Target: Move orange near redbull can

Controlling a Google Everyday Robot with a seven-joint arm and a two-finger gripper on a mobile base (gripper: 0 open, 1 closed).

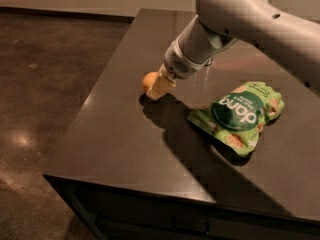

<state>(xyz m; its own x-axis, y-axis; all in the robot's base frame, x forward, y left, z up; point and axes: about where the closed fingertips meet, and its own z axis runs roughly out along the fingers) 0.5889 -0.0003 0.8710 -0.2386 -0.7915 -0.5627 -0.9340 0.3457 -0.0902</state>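
Next, my gripper lets go of the orange on the dark table (199, 68), just in front of the redbull can, beyond the green snack bag.
The orange (148, 80) is small and round, and sits at the left part of the dark table (120, 144). My gripper (159, 87) is shut on it; the cream fingers (161, 86) cover its right side. A shadow lies on the table just below them. The grey arm (240, 19) reaches in from the upper right. The redbull can is hidden behind the arm.
A green snack bag (240, 115) lies flat on the table to the right of the gripper. The table's left edge (85, 104) is close to the orange, and below its front edge (130, 186) are dark drawers.
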